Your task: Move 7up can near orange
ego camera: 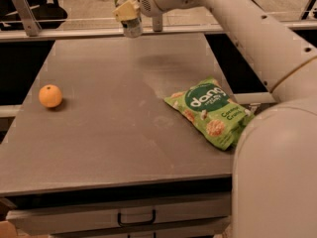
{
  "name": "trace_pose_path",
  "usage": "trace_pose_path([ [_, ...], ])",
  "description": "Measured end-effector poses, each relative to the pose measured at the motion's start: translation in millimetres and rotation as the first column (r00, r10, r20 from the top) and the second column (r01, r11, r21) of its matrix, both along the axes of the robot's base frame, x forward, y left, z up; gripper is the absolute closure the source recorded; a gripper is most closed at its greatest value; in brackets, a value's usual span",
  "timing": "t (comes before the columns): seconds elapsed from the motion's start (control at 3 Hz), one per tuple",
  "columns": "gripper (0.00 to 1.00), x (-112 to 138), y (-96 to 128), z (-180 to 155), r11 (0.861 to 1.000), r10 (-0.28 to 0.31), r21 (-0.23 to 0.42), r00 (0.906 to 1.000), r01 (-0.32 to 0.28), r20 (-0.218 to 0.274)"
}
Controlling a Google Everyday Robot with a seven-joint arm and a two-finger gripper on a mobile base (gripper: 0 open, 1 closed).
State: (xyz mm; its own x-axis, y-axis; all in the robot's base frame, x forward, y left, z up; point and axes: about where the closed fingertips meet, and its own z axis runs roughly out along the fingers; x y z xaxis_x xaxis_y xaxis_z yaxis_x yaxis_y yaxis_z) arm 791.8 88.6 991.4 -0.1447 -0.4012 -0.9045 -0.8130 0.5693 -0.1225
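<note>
The 7up can, now hanging above the table's far edge, will go down from my gripper on the table (77, 93) close beside the orange, toward the green snack bag.
The 7up can (132, 28), silver-white with a shiny top, hangs in my gripper (128, 14) above the table's far edge, clear of the surface; its faint shadow falls on the table below. The gripper's fingers are shut on the can's upper part. The orange (50, 95), small and round, sits on the grey table (109, 133) at the left side, well to the front-left of the can.
A green snack bag (210, 110) lies flat on the right part of the table. My white arm (257, 33) spans the upper right and its base fills the lower right corner. A metal rail (59, 32) runs behind the table. A drawer handle (136, 217) sits below the front edge.
</note>
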Motion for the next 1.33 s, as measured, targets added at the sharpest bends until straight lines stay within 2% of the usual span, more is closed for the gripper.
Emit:
trace_pose_path([
  [0.33, 1.0, -6, -3, 11, 1.0, 0.0, -0.002, 0.9999, 0.0, 0.011],
  [0.67, 1.0, -11, 6, 6, 1.0, 0.02, -0.019, 0.9997, -0.02, 0.01],
  [1.0, 1.0, -35, 24, -1, 0.998, 0.061, -0.025, 0.9981, -0.061, 0.01],
  [1.33, 1.0, -65, 47, -18, 0.99, 0.135, -0.038, 0.9909, -0.135, -0.004],
])
